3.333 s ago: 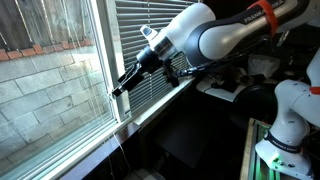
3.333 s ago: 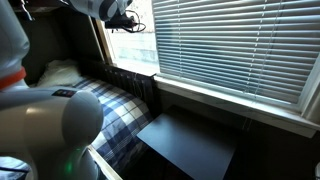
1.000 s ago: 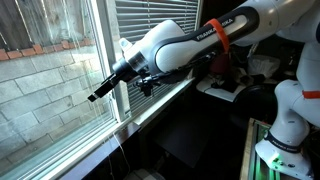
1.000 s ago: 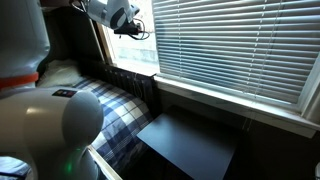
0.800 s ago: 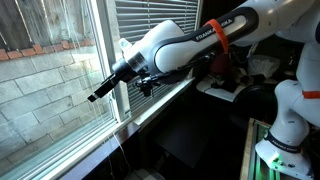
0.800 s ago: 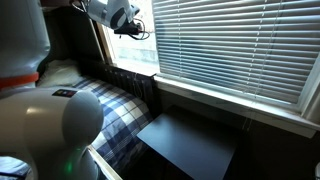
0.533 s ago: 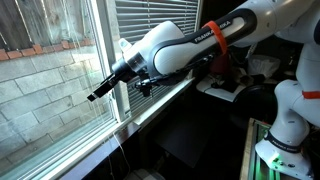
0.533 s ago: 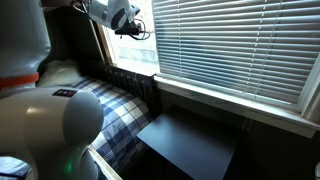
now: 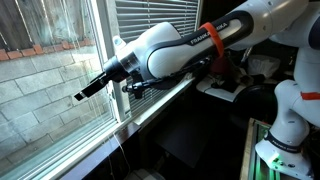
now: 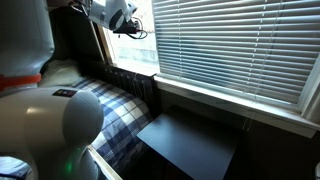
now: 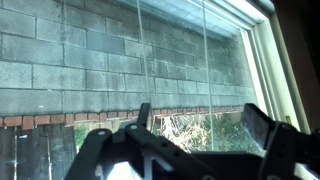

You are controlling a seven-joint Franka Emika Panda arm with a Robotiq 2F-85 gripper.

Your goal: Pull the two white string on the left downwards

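My gripper will shift and close around both strings (image 11: 207, 88) before pulling down, because one white string runs inside its opening while the other meets a fingertip.
In the wrist view the two white strings show as thin vertical lines against the window glass, one (image 11: 205, 60) running down between my fingers, the other (image 11: 138, 50) by the left finger's tip. My gripper (image 11: 200, 122) is open, with nothing clamped. In an exterior view the gripper (image 9: 88, 92) points at the window pane just left of the frame post. It also shows in an exterior view (image 10: 130, 26) at the window's upper left. The strings show as thin lines in front of the window glass in an exterior view, near the gripper.
White blind slats (image 10: 235, 50) cover the window beside the arm. The window frame post (image 9: 108, 70) and sill (image 9: 150, 108) lie close under the arm. A plaid bed (image 10: 115, 100) and a black surface (image 10: 185, 140) lie below. A brick wall (image 11: 70, 60) stands outside.
My gripper has moved left along the window pane and slightly down, away from the frame post. It stays open.
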